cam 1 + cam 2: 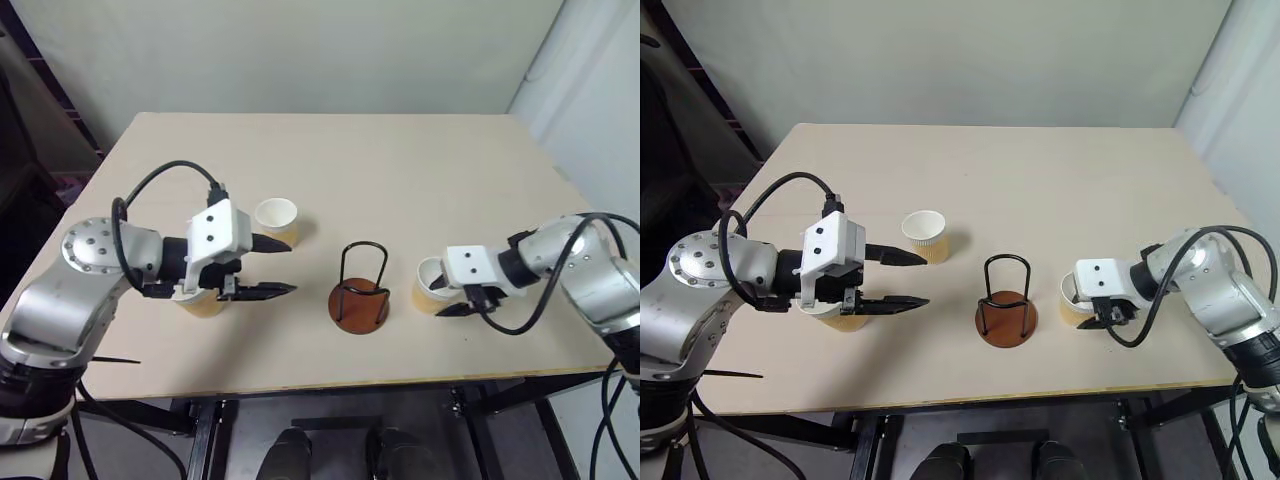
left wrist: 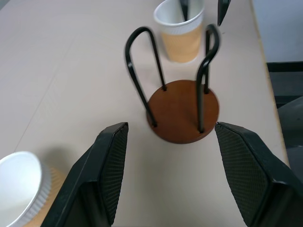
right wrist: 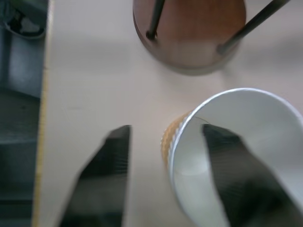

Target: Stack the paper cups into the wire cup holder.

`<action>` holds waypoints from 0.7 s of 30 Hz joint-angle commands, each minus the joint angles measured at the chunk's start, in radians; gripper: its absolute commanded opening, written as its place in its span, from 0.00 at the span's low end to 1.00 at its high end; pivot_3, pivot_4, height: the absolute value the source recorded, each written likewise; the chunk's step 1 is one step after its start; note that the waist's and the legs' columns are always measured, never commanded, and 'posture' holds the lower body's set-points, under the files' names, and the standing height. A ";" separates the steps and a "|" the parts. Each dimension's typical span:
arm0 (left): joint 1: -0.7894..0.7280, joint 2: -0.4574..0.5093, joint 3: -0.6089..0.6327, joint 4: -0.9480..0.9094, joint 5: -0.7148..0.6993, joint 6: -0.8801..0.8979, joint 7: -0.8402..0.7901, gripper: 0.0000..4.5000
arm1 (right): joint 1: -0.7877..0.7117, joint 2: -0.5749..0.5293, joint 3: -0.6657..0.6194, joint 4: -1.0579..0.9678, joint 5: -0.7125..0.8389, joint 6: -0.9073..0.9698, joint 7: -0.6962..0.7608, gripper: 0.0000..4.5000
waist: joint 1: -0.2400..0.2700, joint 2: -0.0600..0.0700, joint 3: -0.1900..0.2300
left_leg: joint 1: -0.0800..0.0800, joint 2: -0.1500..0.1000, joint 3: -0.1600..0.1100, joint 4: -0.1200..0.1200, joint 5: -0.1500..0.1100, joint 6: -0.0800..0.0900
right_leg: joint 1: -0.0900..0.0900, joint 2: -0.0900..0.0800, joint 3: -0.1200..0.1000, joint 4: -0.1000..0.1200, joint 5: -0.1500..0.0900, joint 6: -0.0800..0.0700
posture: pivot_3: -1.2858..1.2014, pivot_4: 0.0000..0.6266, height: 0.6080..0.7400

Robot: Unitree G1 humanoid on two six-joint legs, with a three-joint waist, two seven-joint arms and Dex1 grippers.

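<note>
The paper cup beneath my left gripper's wrist will be gripped by that gripper on its front-side rim [image 1: 190, 299], the side toward the front edge of the table.
The wire cup holder [image 1: 360, 300] stands empty near the table's front edge, a brown disc with black wire loops. To its right stands a paper cup [image 1: 432, 287]. My right gripper [image 1: 452, 303] straddles that cup's wall, one finger [image 3: 227, 170] inside and the other outside, standing clear of the wall. My left gripper [image 1: 288, 268] hovers open left of the holder, pointing at it. A second paper cup [image 1: 203, 303] sits beneath the left wrist, partly hidden. The third paper cup [image 1: 277, 220] stands upright just beyond the left fingertips.
The light wooden table [image 1: 350, 170] stretches bare behind the cups. Its front edge runs close below the holder and the right cup. Black cables loop from both wrists.
</note>
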 commanded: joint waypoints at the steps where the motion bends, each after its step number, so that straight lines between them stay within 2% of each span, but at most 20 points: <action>1: 0.003 0.019 0.039 -0.030 0.005 0.000 0.020 0.70 | -0.035 -0.002 -0.027 -0.007 -0.012 -0.031 0.003 0.19 | 0.000 0.000 0.000 | 0.000 0.000 0.000 0.000 -0.001 0.001 | 0.000 0.000 0.000 0.000 0.000 0.000 | 0.52 0.24 1.00; 3: 0.008 0.024 0.046 -0.028 0.005 -0.003 0.024 0.70 | -0.059 -0.007 -0.058 -0.013 0.020 -0.032 0.028 0.02 | 0.000 0.000 0.000 | 0.000 0.000 0.000 0.000 -0.002 0.001 | -0.001 -0.001 0.000 0.000 0.000 -0.001 | 0.52 0.24 1.00; 4: 0.011 0.028 0.051 -0.028 0.003 -0.004 0.024 0.70 | -0.075 -0.011 -0.078 -0.020 0.050 -0.027 0.048 0.01 | -0.001 0.000 0.000 | 0.000 0.000 0.000 0.000 -0.003 0.001 | -0.001 -0.001 0.000 0.000 0.000 -0.001 | 0.52 0.24 1.00; 10: 0.037 0.058 0.114 0.009 0.006 -0.027 0.015 0.70 | -0.286 -0.055 -0.221 -0.055 0.335 0.121 0.189 0.01 | -0.004 0.000 0.000 | -0.004 -0.001 0.009 0.000 -0.003 0.000 | -0.005 0.001 0.001 0.000 -0.004 -0.006 | 0.52 0.24 1.00; 13: 0.044 0.063 0.125 0.043 0.026 -0.045 0.022 0.70 | -0.418 -0.003 -0.240 -0.037 0.405 0.177 0.190 0.01 | -0.007 0.000 0.000 | -0.004 -0.004 0.009 0.000 -0.002 -0.001 | -0.006 0.003 0.001 0.001 -0.006 -0.009 | 0.52 0.24 1.00; 15: 0.041 0.061 0.119 0.054 0.032 -0.053 0.025 0.70 | -0.455 0.041 -0.239 -0.044 0.446 0.212 0.180 0.01 | -0.007 -0.001 0.000 | -0.003 -0.003 0.009 -0.001 -0.002 -0.001 | -0.006 0.003 0.001 0.001 -0.007 -0.011 | 0.52 0.24 1.00; 17: 0.039 0.059 0.113 0.059 0.035 -0.059 0.027 0.70 | -0.462 0.075 -0.225 -0.060 0.457 0.231 0.166 0.01 | -0.007 0.000 0.000 | -0.003 -0.002 0.008 -0.001 -0.002 -0.001 | -0.006 0.004 0.001 0.001 -0.007 -0.011 | 0.52 0.24 1.00; 21: 0.038 0.057 0.106 0.052 0.044 -0.057 0.033 0.70 | -0.412 0.119 -0.149 -0.077 0.376 0.169 0.144 0.01 | -0.007 0.000 0.000 | -0.003 0.001 0.006 0.000 -0.002 -0.001 | -0.006 0.002 0.001 0.002 -0.007 -0.011 | 0.52 0.24 1.00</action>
